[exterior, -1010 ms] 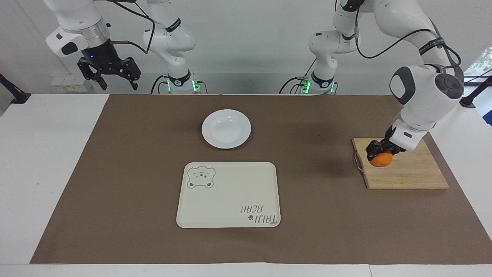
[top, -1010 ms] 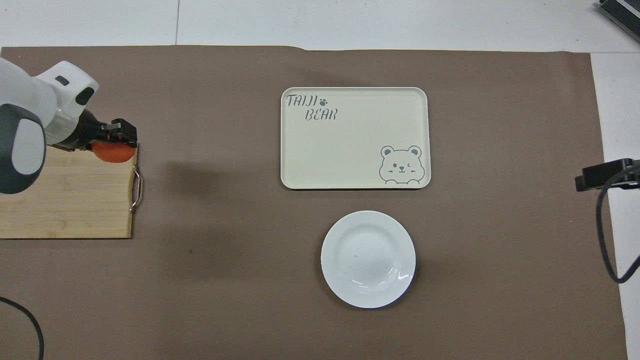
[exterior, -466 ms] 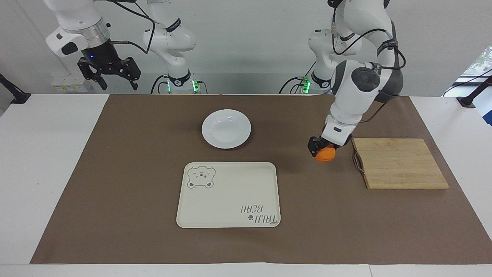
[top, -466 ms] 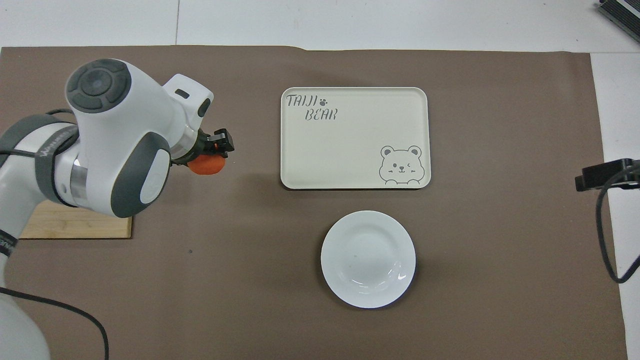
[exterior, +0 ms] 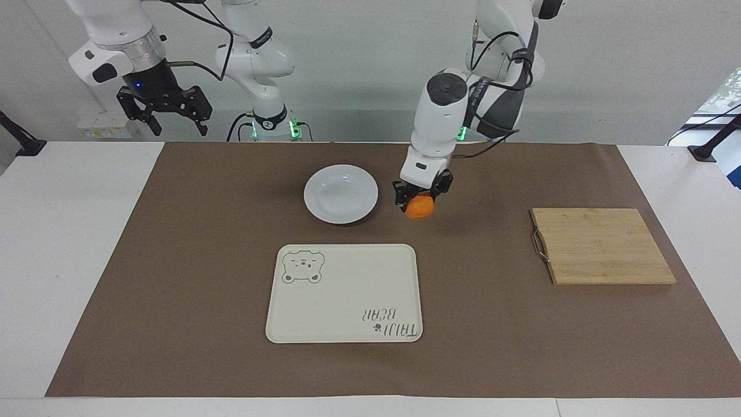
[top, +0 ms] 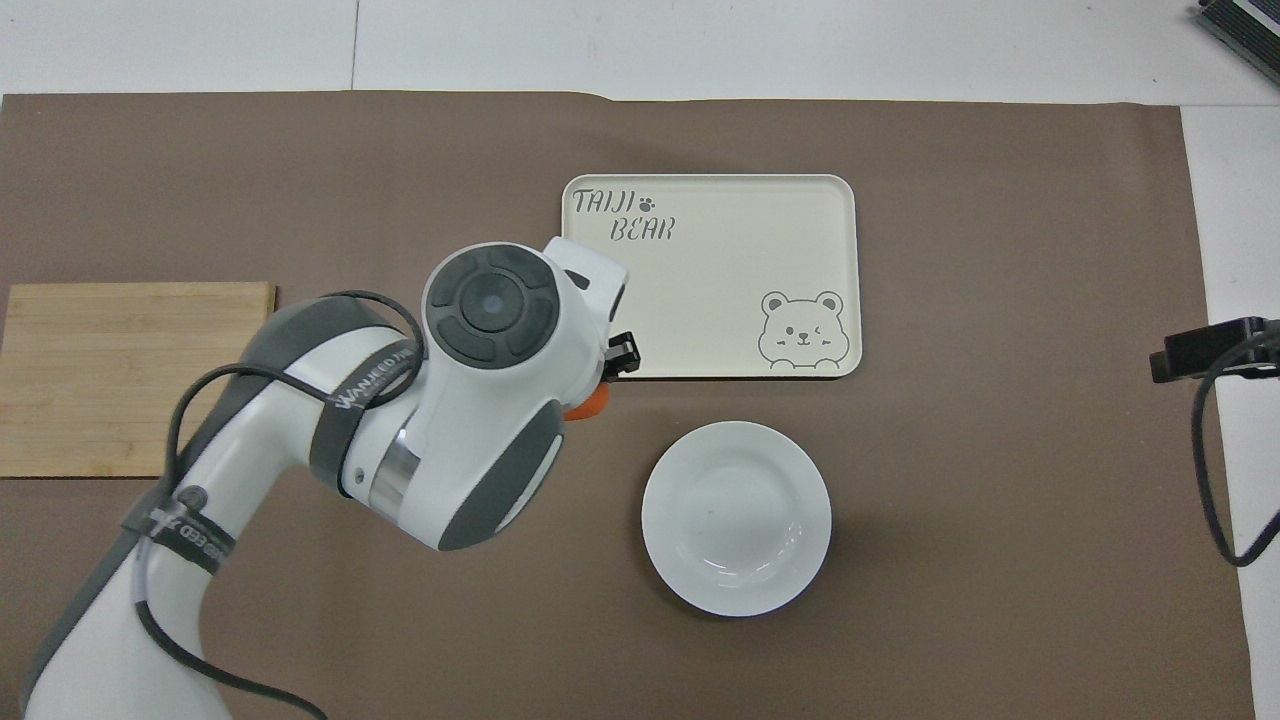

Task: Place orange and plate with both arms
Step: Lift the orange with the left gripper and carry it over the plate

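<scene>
My left gripper has the orange right now. Next, I set it free around the middle of the white plate (top: 732, 509).
My left gripper (exterior: 421, 200) is shut on the orange (exterior: 419, 207) and holds it in the air over the brown mat, beside the plate. In the overhead view the left arm covers most of the orange (top: 591, 401), and only a sliver shows. The white plate (exterior: 341, 193) lies on the mat, nearer to the robots than the cream bear tray (exterior: 344, 293); the same plate (top: 736, 516) is in the overhead view. My right gripper (exterior: 171, 113) waits open, raised above the table's edge at the right arm's end, holding nothing.
A wooden cutting board (exterior: 602, 245) with a metal handle lies bare at the left arm's end of the mat. The cream tray (top: 710, 276) carries nothing. A brown mat (exterior: 173, 278) covers the middle of the white table.
The left arm has lifted the orange off the cutting board and carried it across the mat to beside the plate. The right arm has not moved.
</scene>
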You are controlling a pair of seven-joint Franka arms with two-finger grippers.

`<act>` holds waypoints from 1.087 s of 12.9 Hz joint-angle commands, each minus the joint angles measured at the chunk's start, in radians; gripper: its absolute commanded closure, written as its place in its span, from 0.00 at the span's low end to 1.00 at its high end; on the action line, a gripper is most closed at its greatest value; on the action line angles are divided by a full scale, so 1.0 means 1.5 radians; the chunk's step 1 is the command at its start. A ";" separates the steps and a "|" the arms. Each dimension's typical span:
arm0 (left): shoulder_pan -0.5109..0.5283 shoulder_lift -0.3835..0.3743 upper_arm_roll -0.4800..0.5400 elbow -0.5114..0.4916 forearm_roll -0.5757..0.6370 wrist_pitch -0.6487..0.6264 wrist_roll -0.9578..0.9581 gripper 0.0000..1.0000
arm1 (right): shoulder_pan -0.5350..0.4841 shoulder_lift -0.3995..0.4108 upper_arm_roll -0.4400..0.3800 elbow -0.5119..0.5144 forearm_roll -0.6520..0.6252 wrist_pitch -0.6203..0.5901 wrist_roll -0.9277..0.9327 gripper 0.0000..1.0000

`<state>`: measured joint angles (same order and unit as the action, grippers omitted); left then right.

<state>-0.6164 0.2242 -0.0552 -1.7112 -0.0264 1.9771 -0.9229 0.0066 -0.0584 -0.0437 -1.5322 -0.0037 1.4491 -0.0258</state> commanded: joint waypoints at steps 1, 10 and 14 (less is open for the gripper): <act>-0.074 -0.002 0.014 -0.026 -0.002 0.046 -0.074 1.00 | -0.002 -0.009 0.003 -0.008 -0.007 -0.005 0.011 0.00; -0.177 0.056 0.015 -0.029 -0.001 0.130 -0.156 1.00 | -0.003 -0.009 0.003 -0.008 -0.007 -0.005 0.011 0.00; -0.202 0.087 0.015 -0.044 0.002 0.168 -0.178 1.00 | -0.003 -0.009 0.003 -0.008 -0.007 -0.005 0.011 0.00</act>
<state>-0.8830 0.3421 -0.0481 -1.7538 -0.0264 2.1847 -1.1620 0.0066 -0.0584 -0.0437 -1.5322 -0.0037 1.4491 -0.0258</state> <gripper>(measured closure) 0.233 0.000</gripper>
